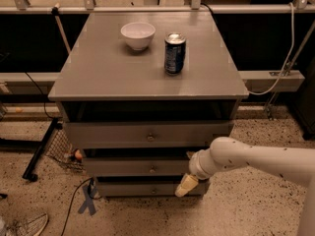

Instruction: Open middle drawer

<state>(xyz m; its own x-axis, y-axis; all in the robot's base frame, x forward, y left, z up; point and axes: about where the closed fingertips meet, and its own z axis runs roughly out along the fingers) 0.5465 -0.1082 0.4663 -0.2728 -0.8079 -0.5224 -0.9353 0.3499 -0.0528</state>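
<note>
I need to grip the top edge of the middle drawer's front [184, 160], between its brass knob and the end nearest my arm.
The middle drawer [133, 167] is a wide shallow grey front with a small brass knob [152, 169], between a taller top drawer front [138, 134] and a narrower bottom front [142, 188]. My gripper [187, 185] hangs from the white arm [256, 160] that reaches in from the right. It sits at the right end of the middle and bottom fronts, to the right of the knob and a little below it. One cream fingertip [185, 187] shows, pointing down-left.
On the grey cabinet top [98, 73] stand a white bowl [138, 35] and a blue can [174, 53]. A black stand leg [42, 149] and a cable [74, 200] lie on the speckled floor at the left. A rail and cable run behind.
</note>
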